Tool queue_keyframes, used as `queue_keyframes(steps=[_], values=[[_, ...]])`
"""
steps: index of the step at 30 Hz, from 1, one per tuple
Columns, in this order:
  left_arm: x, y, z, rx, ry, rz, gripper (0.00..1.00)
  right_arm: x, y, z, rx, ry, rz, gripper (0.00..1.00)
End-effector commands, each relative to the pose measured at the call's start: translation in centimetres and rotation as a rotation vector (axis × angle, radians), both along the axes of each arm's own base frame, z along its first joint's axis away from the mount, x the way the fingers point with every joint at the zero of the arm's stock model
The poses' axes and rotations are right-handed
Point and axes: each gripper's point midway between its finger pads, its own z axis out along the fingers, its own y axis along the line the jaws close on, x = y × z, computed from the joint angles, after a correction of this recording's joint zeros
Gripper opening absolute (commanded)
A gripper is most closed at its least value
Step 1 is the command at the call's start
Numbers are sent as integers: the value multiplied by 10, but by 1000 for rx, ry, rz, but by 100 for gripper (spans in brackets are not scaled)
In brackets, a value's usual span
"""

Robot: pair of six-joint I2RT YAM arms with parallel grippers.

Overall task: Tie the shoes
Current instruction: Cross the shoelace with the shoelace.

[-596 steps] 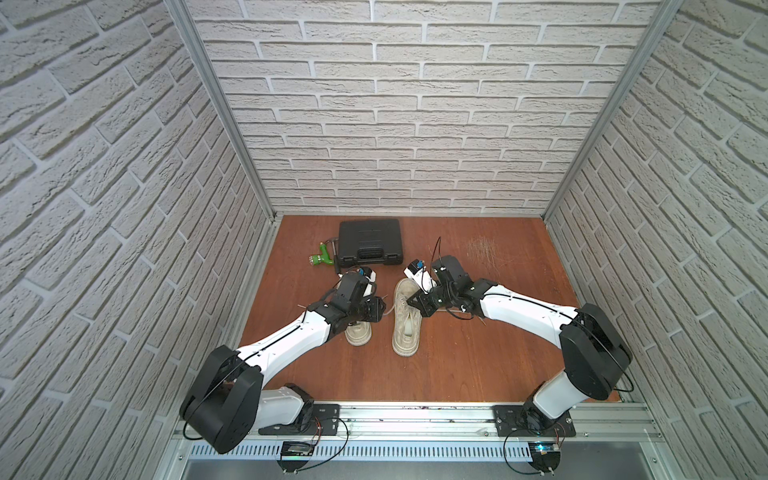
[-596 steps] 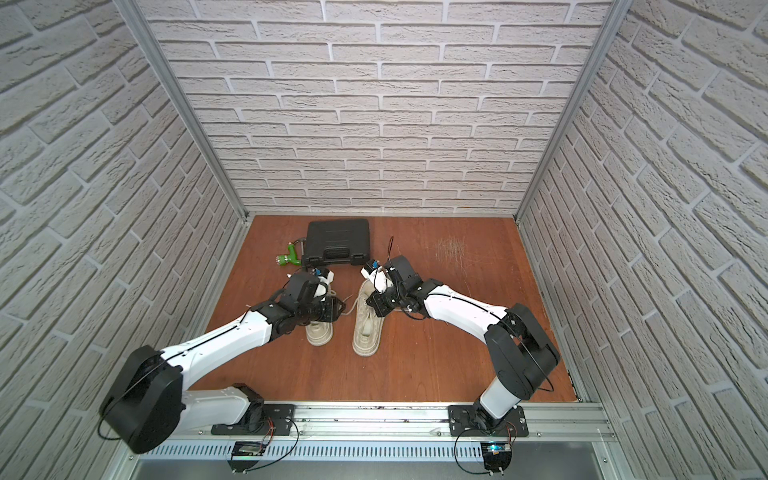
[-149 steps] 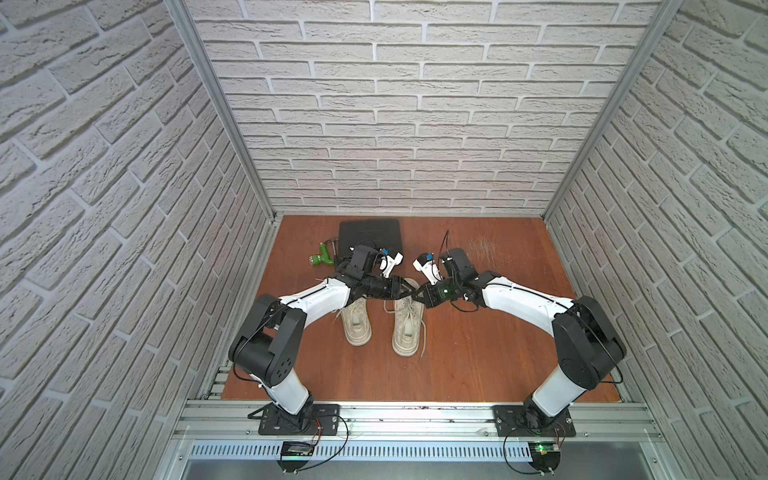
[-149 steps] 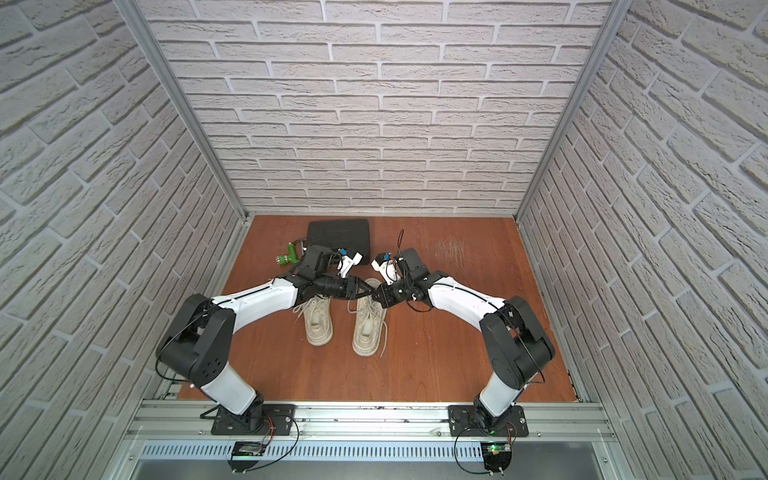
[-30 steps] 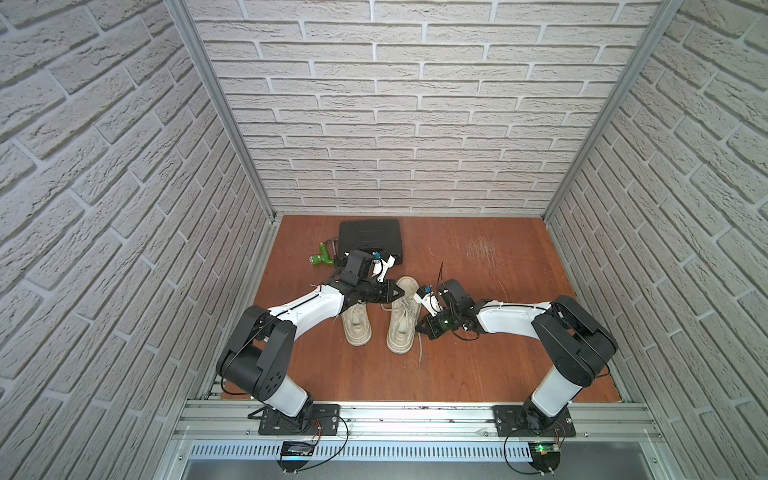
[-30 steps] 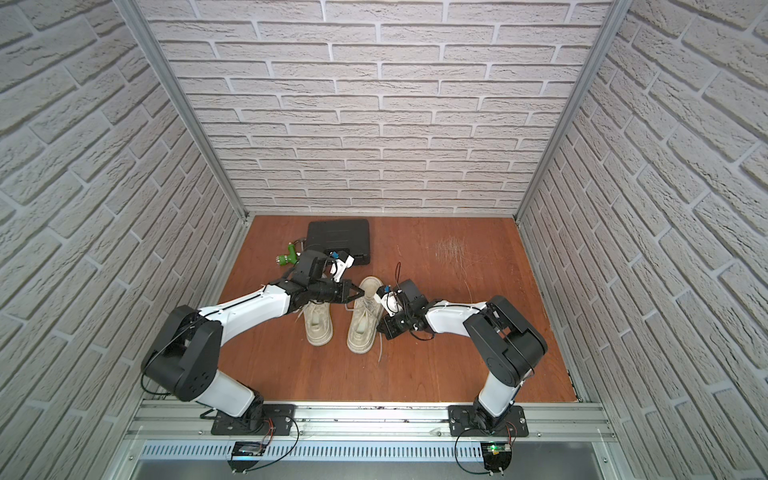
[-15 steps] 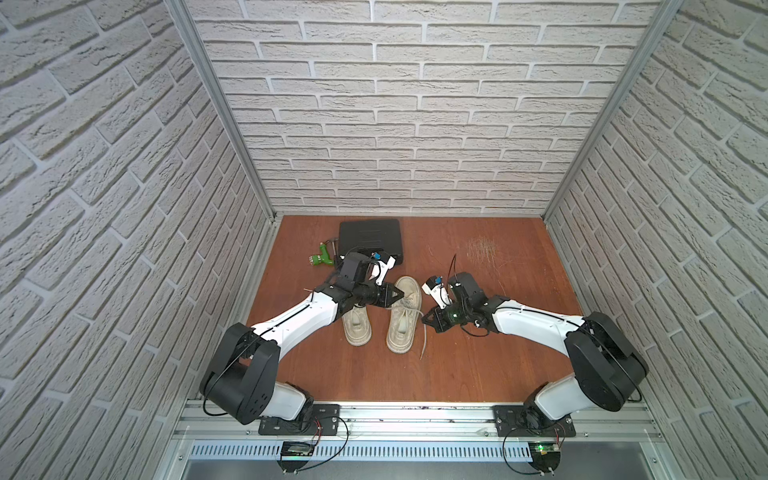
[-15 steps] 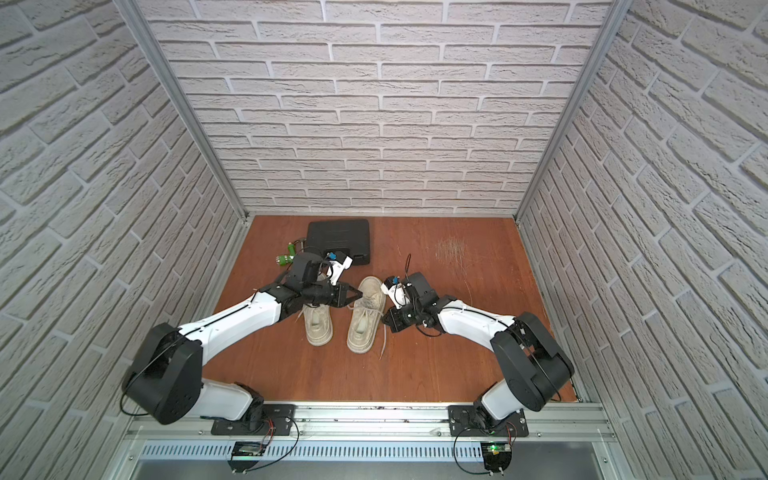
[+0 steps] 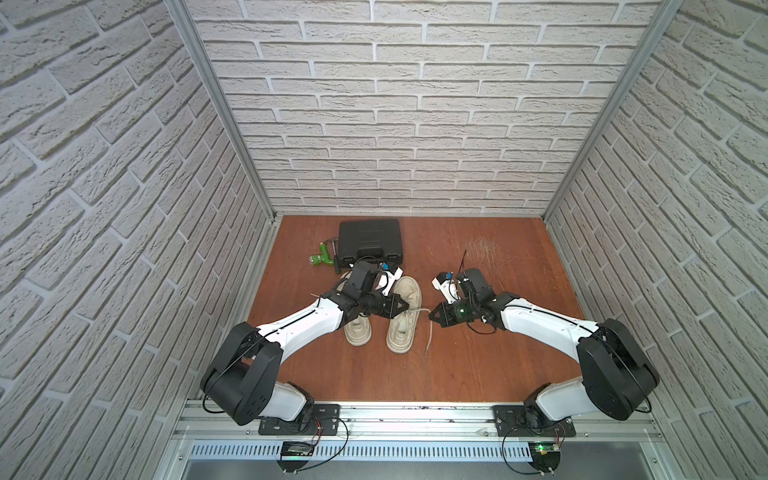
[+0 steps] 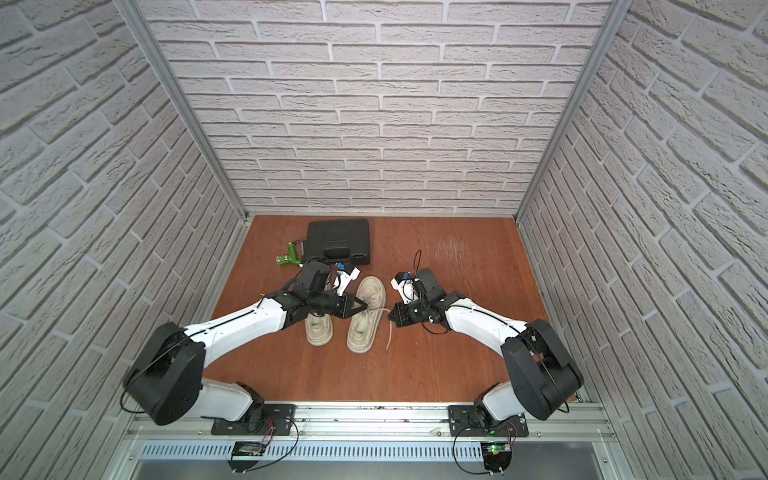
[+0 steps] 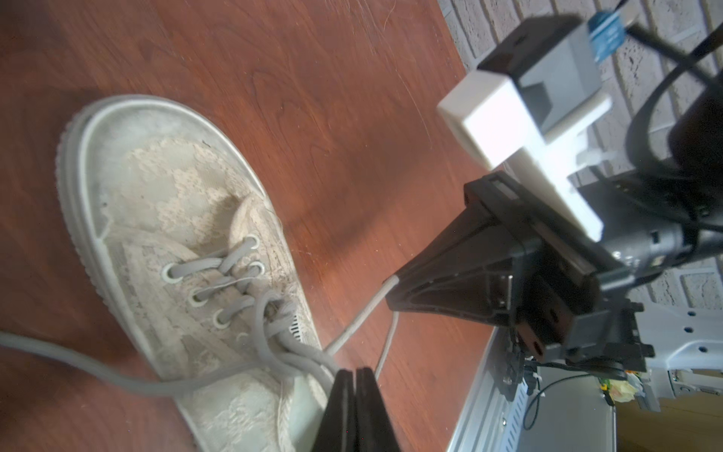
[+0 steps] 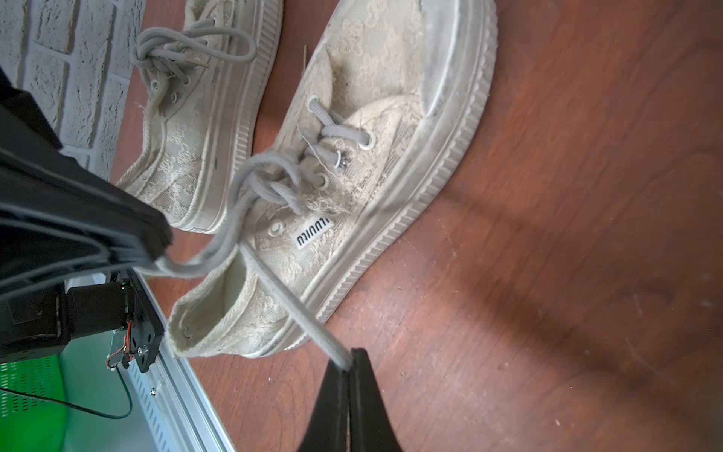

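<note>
The robot's left gripper holds the doubled lace over the shoe's opening, so the right gripper should next bring its lace forward and in toward the shoe to cross it.
Two worn beige shoes stand side by side on the wooden floor. The right shoe (image 9: 403, 316) (image 10: 365, 322) (image 11: 156, 203) (image 12: 352, 156) has its grey lace (image 12: 289, 297) pulled out to both sides. Over that shoe's opening, my left gripper (image 9: 409, 308) (image 10: 365, 306) (image 11: 355, 370) (image 12: 160, 244) is shut on a doubled strand of the lace. Just right of the shoe, my right gripper (image 9: 430, 318) (image 10: 390, 316) (image 12: 348, 358) (image 11: 391, 289) is shut on a single strand of it. The left shoe (image 9: 357, 330) (image 10: 319, 330) (image 12: 203, 98) carries a tied bow and lies partly under my left arm.
A black plastic case (image 9: 370, 243) and a green tool (image 9: 323, 259) lie at the back, behind the left arm. A loose lace end (image 9: 428, 338) trails on the floor right of the shoe. Brick walls enclose three sides, and a metal rail (image 9: 415, 419) runs along the front.
The right gripper keeps its hold on the lace, and the left gripper has closed on it. The right arm's elbow has swung outward to the right and the left gripper has drawn back a little toward the front rail, still over the shoe.
</note>
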Motion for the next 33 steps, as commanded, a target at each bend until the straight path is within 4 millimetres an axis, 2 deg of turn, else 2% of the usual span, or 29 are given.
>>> queue_keyframes(steps=[1, 6, 17, 21, 29, 33], values=[[1, -6, 0, -7, -16, -8, 0, 7, 12, 11, 38, -14, 11, 3], [-5, -11, -5, 5, -8, -18, 0, 21, 17, 16, 43, -28, -12, 3], [-12, -19, -14, 16, 2, -36, 0, 54, 16, 16, -39, -1, -68, 3], [-12, -24, -15, -2, 15, -44, 1, 50, 25, 16, -32, 2, -17, 3], [-17, -35, -18, -14, 33, -77, 2, 42, 27, 2, -34, 28, 8, 3], [-17, -36, -18, -13, 34, -76, 12, 43, 27, -1, -42, 28, 14, 3]])
